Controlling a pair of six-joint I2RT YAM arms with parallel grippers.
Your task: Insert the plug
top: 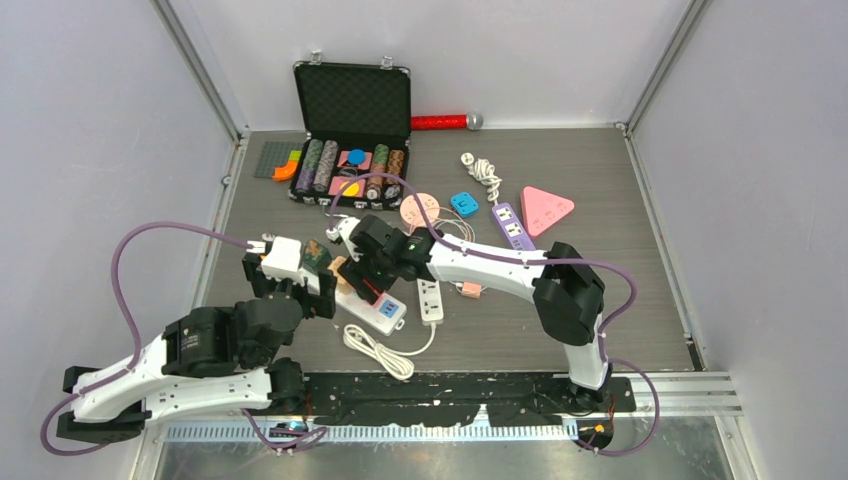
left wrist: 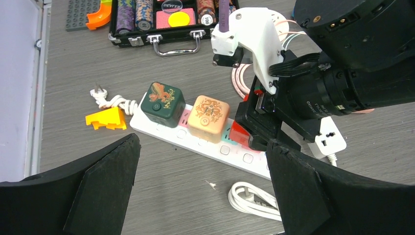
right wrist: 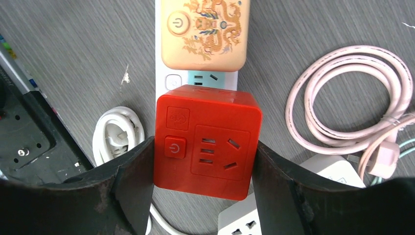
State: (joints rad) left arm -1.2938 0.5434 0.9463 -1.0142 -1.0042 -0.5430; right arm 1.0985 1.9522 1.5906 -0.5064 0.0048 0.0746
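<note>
I need to use my right gripper to set the red cube plug down on the white power strip [top: 369,292] [right wrist: 199,115], between the tan plug and the power strip's blue panel.
A red cube plug [right wrist: 208,139] with a power button and socket holes on its top is held between the fingers of my right gripper [right wrist: 201,149], which is shut on its two sides. It sits over the long white power strip [left wrist: 195,144], right beside a tan cube plug [left wrist: 209,117]; a green cube plug [left wrist: 163,103] stands further along. Whether its prongs are seated is hidden. My left gripper [left wrist: 201,144] hangs open above the table in front of the strip, holding nothing.
A coiled white cable [top: 378,350] lies near the strip, with a small white strip [top: 431,300] to its right. A yellow piece [left wrist: 106,119] lies by the strip's far end. Behind are an open chip case [top: 352,130], a pink coiled cord [right wrist: 342,98] and a purple strip [top: 511,225].
</note>
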